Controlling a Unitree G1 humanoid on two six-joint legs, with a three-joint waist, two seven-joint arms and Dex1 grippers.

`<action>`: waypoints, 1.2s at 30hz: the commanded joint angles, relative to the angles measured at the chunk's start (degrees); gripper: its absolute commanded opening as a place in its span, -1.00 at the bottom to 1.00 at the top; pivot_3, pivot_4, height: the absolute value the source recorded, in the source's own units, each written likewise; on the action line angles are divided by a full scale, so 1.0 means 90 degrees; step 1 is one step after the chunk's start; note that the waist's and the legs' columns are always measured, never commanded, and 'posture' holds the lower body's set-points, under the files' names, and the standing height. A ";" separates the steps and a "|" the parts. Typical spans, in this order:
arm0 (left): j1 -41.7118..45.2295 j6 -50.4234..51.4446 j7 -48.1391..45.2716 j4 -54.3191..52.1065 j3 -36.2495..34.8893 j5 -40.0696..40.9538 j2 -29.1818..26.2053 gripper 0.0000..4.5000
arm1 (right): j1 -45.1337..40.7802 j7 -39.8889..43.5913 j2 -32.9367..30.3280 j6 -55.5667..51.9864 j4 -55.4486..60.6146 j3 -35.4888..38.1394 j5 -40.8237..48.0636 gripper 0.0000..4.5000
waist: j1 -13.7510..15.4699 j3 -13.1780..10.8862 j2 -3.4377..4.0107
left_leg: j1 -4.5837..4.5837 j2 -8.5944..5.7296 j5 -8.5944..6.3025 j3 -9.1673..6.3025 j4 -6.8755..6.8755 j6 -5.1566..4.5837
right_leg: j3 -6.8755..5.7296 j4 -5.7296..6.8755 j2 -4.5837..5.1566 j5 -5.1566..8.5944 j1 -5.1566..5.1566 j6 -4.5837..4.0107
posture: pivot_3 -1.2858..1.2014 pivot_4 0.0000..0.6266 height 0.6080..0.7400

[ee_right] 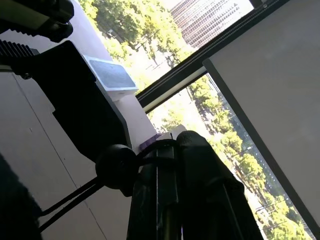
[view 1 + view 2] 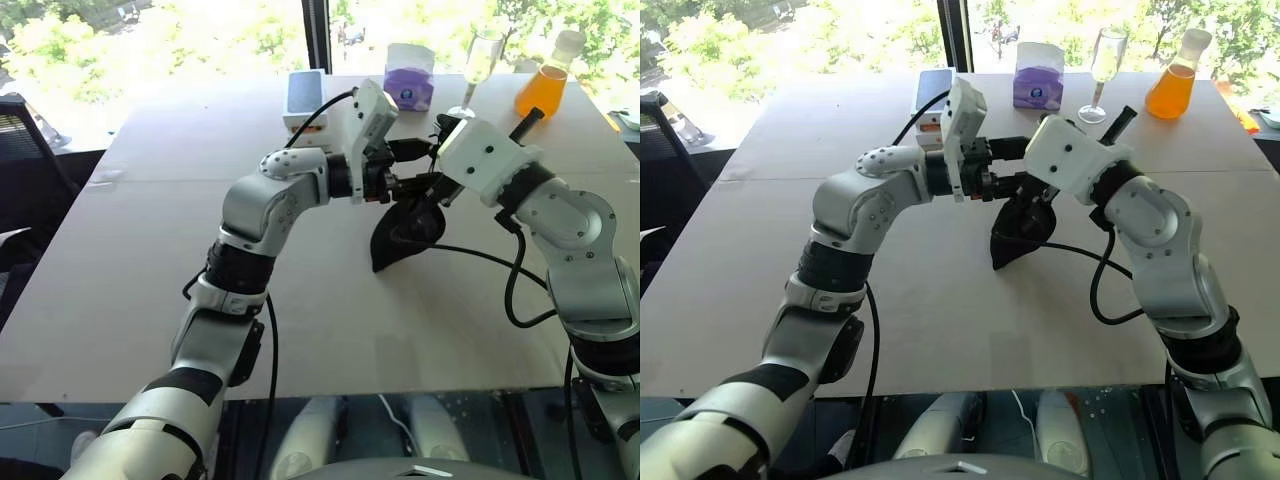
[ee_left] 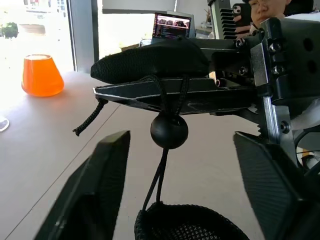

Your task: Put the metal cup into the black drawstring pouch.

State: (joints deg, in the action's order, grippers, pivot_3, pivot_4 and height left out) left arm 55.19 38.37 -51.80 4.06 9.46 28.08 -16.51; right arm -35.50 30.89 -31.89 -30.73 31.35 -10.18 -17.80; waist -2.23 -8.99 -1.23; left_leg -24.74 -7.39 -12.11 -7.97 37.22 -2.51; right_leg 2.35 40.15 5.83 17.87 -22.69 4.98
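I need to grip the bead (image 3: 169, 131) with my left gripper while my right gripper pulls the cord through, because the pouch's opening hangs loose with the bead high above it.
The black drawstring pouch (image 2: 405, 232) hangs over the middle of the table, its lower tip on or just above the tabletop. My right gripper (image 1: 175, 145) is shut on the pouch's drawstring cord, and the round bead (image 3: 169, 131) on it dangles just below the fingers. Coming from the left, my left gripper (image 3: 181, 139) is level and open, one finger (image 3: 95, 190) on each side of the bead and cord, above the pouch's mouth (image 3: 190, 222). It touches nothing that I can see. The metal cup is out of view.
Along the far edge stand a flask of orange liquid (image 2: 541, 90), a tall wine glass (image 2: 480, 65), a purple tissue box (image 2: 409, 85) and a white box with a blue top (image 2: 303, 98). A black chair (image 2: 25, 150) is off the table's left side.
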 commanded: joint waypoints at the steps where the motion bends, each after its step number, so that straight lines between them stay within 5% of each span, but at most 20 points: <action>1: 0.0129 -0.0114 -0.0020 -0.0114 -0.0104 -0.0036 -0.0001 0.45 | -0.0133 -0.0044 0.0002 0.0032 0.0300 0.0152 -0.0059 -1.00 | 0.0000 0.0000 0.0000 | 0.0000 0.0000 0.0000 0.0000 0.0000 0.0000 | 0.0000 0.0001 -0.0001 0.0000 0.0000 0.0000 | 0.03 -0.52 1.00; 9: 0.0256 -0.0013 0.0045 -0.0016 -0.0244 0.0071 0.0040 0.45 | -0.0051 -0.0040 -0.0029 0.0038 0.0301 0.0153 -0.0073 -1.00 | 0.0003 0.0000 0.0000 | 0.0000 0.0000 0.0000 0.0000 0.0001 0.0000 | -0.0001 0.0000 0.0000 0.0000 0.0000 0.0000 | 0.03 -0.52 1.00; 12: 0.0255 -0.0007 0.0032 -0.0018 -0.0241 0.0083 0.0042 0.08 | -0.0050 -0.0037 -0.0029 0.0031 0.0306 0.0152 -0.0075 -1.00 | 0.0004 0.0000 0.0000 | 0.0000 0.0000 0.0000 0.0000 0.0001 0.0000 | 0.0000 0.0000 0.0000 0.0000 0.0000 0.0000 | 0.03 -0.52 1.00; 17: 0.0289 0.0059 0.0024 0.0008 -0.0285 0.0152 0.0081 -0.94 | -0.0049 -0.0024 -0.0039 0.0031 0.0299 0.0149 -0.0077 -1.00 | 0.0002 0.0000 0.0000 | 0.0000 0.0000 0.0000 0.0000 0.0002 0.0000 | -0.0001 0.0001 -0.0001 0.0000 0.0000 0.0000 | 0.03 -0.52 1.00; 19: 0.0288 0.0074 0.0023 0.0002 -0.0292 0.0144 0.0086 -0.99 | -0.0044 -0.0017 -0.0038 0.0028 0.0296 0.0149 -0.0081 -1.00 | 0.0004 0.0000 0.0000 | 0.0000 0.0000 0.0000 0.0000 0.0002 0.0000 | -0.0001 0.0003 0.0000 0.0000 0.0000 0.0000 | 0.03 -0.52 1.00; 28: 0.0203 0.0123 -0.0098 -0.0076 -0.0257 0.0136 0.0006 -0.99 | -0.0003 0.0009 -0.0049 0.0028 0.0316 0.0155 -0.0081 -1.00 | 0.0003 0.0000 0.0000 | 0.0000 0.0000 0.0000 0.0000 0.0002 0.0000 | -0.0001 0.0002 0.0000 0.0000 0.0000 0.0000 | 0.03 -0.52 1.00; 33: 0.0251 -0.0030 0.0054 0.0025 -0.0291 -0.0031 0.0041 -0.01 | -0.0010 0.0030 -0.0063 0.0021 0.0319 0.0154 -0.0082 -1.00 | 0.0003 0.0000 0.0000 | 0.0000 0.0000 0.0000 0.0000 0.0003 0.0000 | -0.0001 0.0002 0.0000 0.0000 0.0000 0.0000 | 0.03 -0.52 1.00; 36: 0.0271 0.0041 0.0027 0.0001 -0.0289 0.0015 0.0030 -0.01 | 0.0000 0.0052 -0.0076 0.0024 0.0329 0.0151 -0.0077 -1.00 | 0.0003 0.0000 0.0000 | 0.0000 0.0000 0.0000 0.0000 0.0003 0.0000 | -0.0001 0.0002 0.0000 0.0000 0.0000 0.0000 | 0.03 -0.52 1.00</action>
State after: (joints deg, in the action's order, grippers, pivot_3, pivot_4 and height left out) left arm 55.83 39.18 -51.28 5.50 7.76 28.13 -16.17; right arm -35.27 31.17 -32.14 -31.00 31.49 -9.71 -18.17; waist -2.20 -8.99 -1.23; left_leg -24.74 -7.39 -12.11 -7.97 37.24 -2.51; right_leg 2.35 40.17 5.83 17.87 -22.69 4.98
